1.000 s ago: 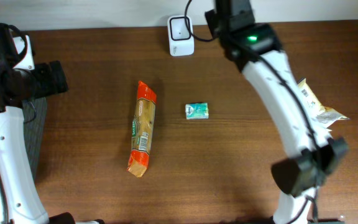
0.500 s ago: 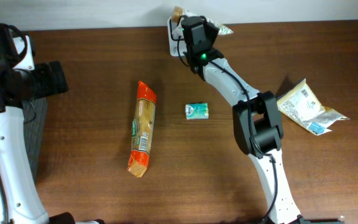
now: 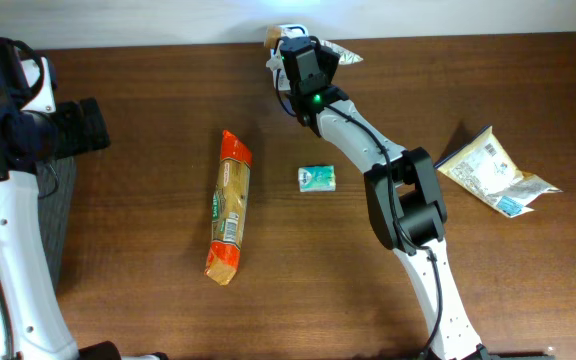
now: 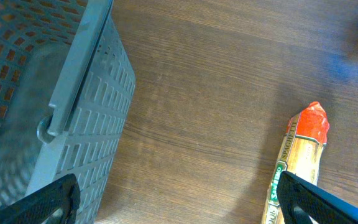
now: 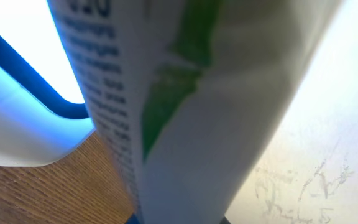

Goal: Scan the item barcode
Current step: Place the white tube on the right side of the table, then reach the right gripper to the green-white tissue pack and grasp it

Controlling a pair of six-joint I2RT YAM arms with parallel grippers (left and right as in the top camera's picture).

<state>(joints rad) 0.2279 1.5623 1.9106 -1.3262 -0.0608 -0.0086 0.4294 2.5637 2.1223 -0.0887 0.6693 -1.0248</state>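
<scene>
I need to set the white tube against the cream pouch (image 3: 438,170), on its side facing the small green packet, using my right gripper.
My right gripper (image 3: 303,45) is at the table's back edge, shut on a white tube (image 3: 344,53) with green print and black text. In the right wrist view this tube (image 5: 185,112) fills most of the frame, held right next to the white scanner (image 5: 17,93), whose window glows blue-white. From overhead the scanner (image 3: 290,29) is mostly hidden under the gripper. My left gripper (image 4: 179,208) hangs open and empty over bare wood at the far left, beside the basket.
A long orange snack packet (image 3: 230,205) lies left of centre, a small green packet (image 3: 317,178) at the centre, and a cream pouch (image 3: 493,170) at the right. A grey mesh basket (image 4: 42,93) stands at the left edge.
The right gripper has travelled left along the back edge with the white tube and now hovers over the scanner. The left arm has not moved.
</scene>
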